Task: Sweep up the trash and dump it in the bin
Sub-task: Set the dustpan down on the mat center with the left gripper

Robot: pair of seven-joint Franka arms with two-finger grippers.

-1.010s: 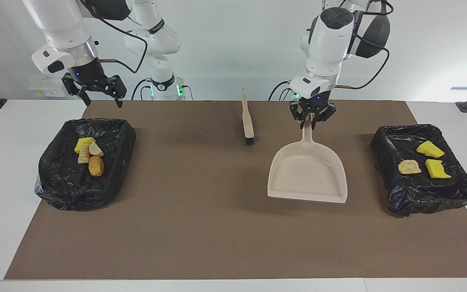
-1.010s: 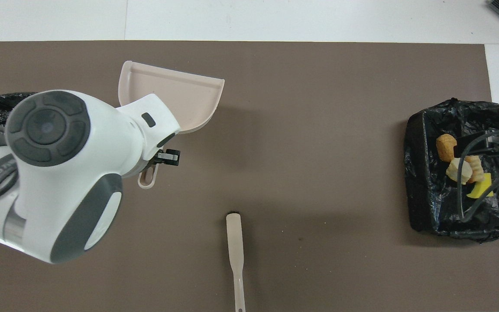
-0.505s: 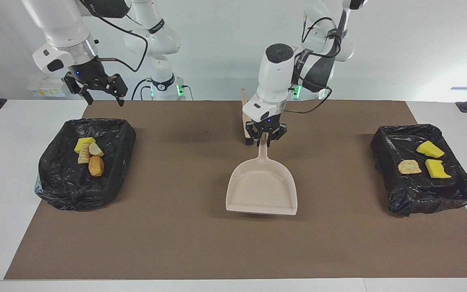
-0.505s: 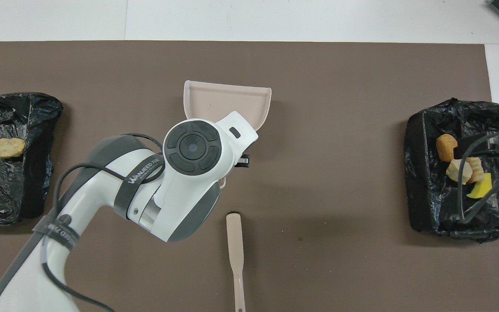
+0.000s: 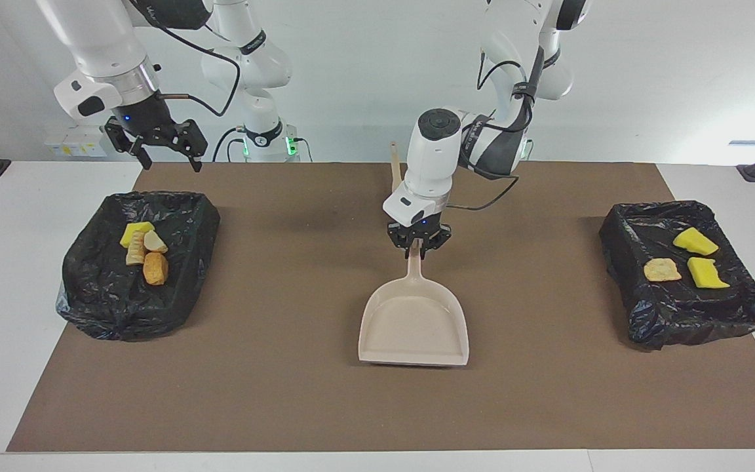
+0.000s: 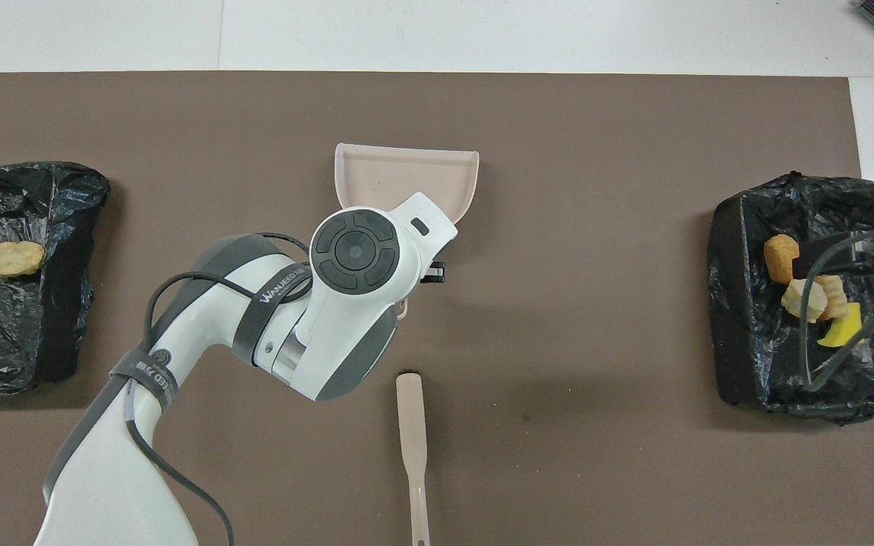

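I should use my left gripper to set the beige dustpan down on the brown mat (image 6: 407, 211), at a spot that is just beyond the beige brush.
My left gripper (image 5: 419, 245) is shut on the handle of the beige dustpan (image 5: 415, 324), whose empty pan lies low at the middle of the brown mat (image 5: 286, 367); it also shows in the overhead view (image 6: 407, 178). The beige brush (image 6: 411, 432) lies nearer to the robots than the dustpan, touched by no gripper. The trash lies in two black-lined bins: yellow sponge and pastries (image 5: 145, 252) in the bin (image 5: 181, 216) at the right arm's end, and sponge pieces and a pastry (image 5: 689, 259) in the bin (image 5: 653, 314) at the left arm's end. My right gripper (image 5: 168, 160) is open and empty, raised over its bin's nearer edge.
The brown mat covers most of the white table (image 5: 4, 295). In the overhead view my left arm (image 6: 315, 318) covers the dustpan's handle, and cables hang over the bin (image 6: 740, 303) at the right arm's end.
My left gripper has carried the dustpan from beside the bin at the left arm's end to the middle of the mat. The right gripper has hardly moved.
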